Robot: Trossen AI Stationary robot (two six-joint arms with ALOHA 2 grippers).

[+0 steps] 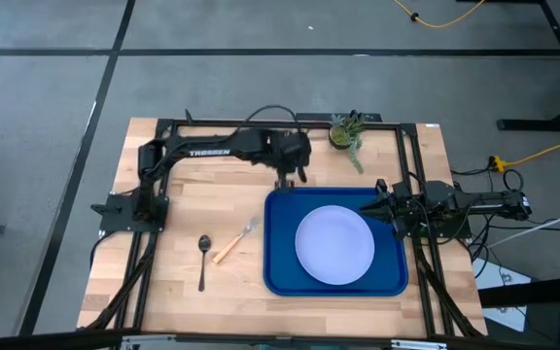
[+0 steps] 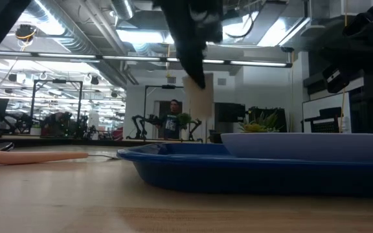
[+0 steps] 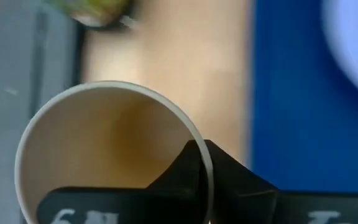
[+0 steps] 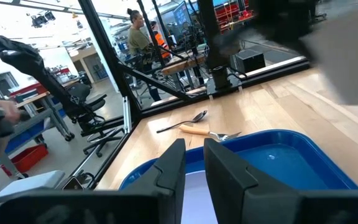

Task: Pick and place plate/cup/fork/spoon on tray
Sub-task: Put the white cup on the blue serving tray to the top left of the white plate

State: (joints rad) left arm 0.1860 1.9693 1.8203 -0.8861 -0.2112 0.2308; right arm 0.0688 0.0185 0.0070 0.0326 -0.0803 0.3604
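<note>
Next, the left gripper releases the tan cup in the blue tray's far corner (image 1: 291,205) (image 3: 314,148), next to the plate on the fork's side.
My left gripper (image 1: 286,178) is just beyond the far left corner of the blue tray (image 1: 280,277), shut on the tan cup (image 3: 104,143). In the low view the cup (image 2: 199,98) hangs above the table. The pale plate (image 1: 333,244) lies flat in the tray. The fork (image 1: 233,243) and the dark spoon (image 1: 203,255) lie on the table left of the tray. My right gripper (image 1: 375,199) hovers at the tray's right rim, empty, its fingers (image 4: 173,168) close together. My left gripper holds the cup by its rim wall (image 3: 202,163), with one finger inside the cup and one outside. The fingers come from above, pointing down. The cup hangs upright, mouth up, lifted clear of the table.
A small green potted plant (image 1: 346,133) stands at the table's far edge, just right of the left gripper. The black frame rails (image 1: 406,156) run along the table's sides. A person (image 4: 135,37) stands in the room beyond the table.
</note>
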